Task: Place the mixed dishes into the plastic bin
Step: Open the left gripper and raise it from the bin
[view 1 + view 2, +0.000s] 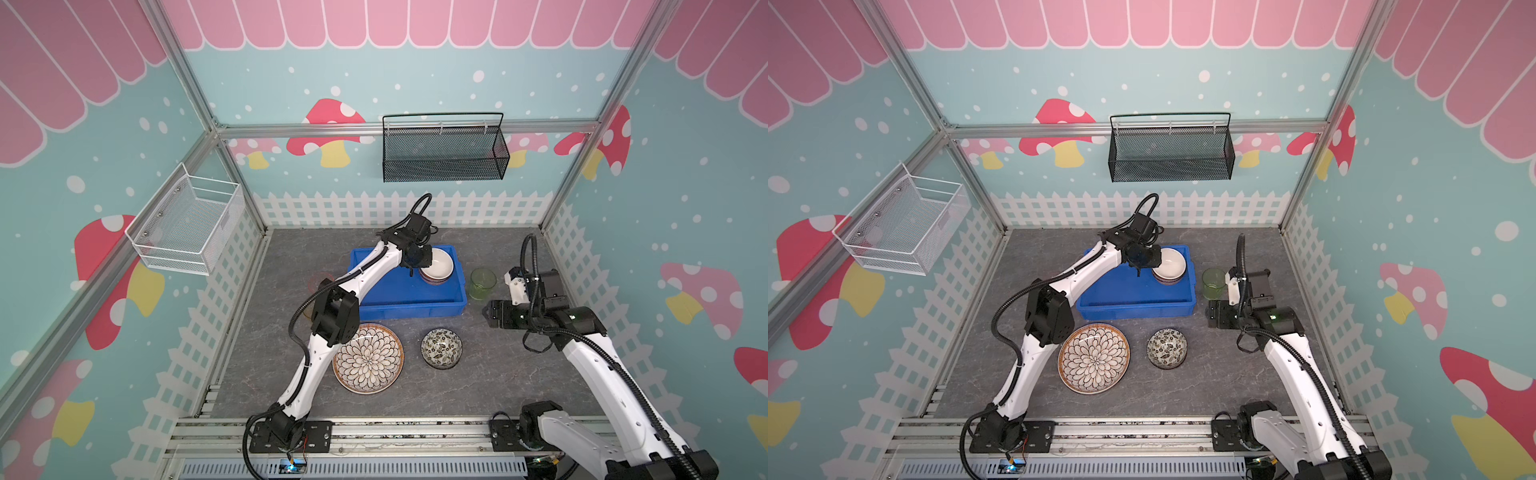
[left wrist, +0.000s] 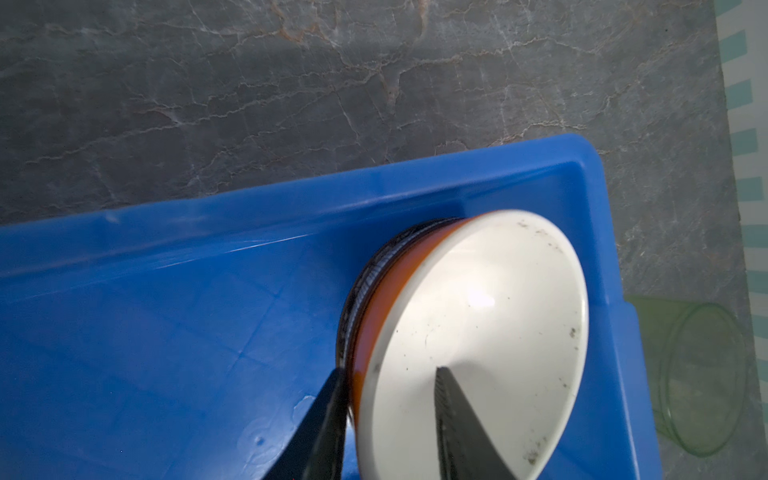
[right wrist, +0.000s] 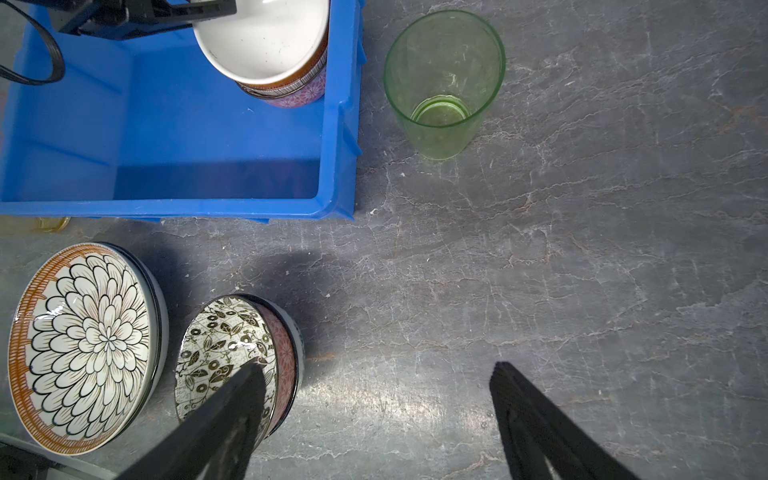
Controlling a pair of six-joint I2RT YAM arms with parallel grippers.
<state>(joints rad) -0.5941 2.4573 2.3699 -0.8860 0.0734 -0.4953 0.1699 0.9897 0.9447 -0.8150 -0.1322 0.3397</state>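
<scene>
My right gripper will next close on the rim of the patterned bowl [image 1: 461,345] [image 3: 276,366], at the side farthest from the petal-pattern plate.
The plastic bin [image 1: 409,299] [image 3: 166,145] is blue and holds a stack of bowls; the top one is white inside [image 1: 438,266] [image 2: 478,324]. My left gripper [image 1: 415,266] [image 2: 388,378] is open and straddles that bowl's rim, one finger outside and one inside. On the table in front of the bin lie the petal-pattern plate [image 1: 368,359] [image 3: 83,345] and a patterned bowl [image 1: 441,348] [image 3: 220,345], each resting on another dish. A green cup [image 1: 483,283] [image 3: 442,83] stands right of the bin. My right gripper [image 1: 488,313] [image 3: 378,368] hangs open and empty above bare table.
A faint pink cup [image 1: 319,283] stands left of the bin, and an amber cup [image 3: 41,224] peeks out at the bin's near left corner. A black mesh basket [image 1: 444,151] hangs on the back wall and a white wire basket [image 1: 187,224] on the left wall.
</scene>
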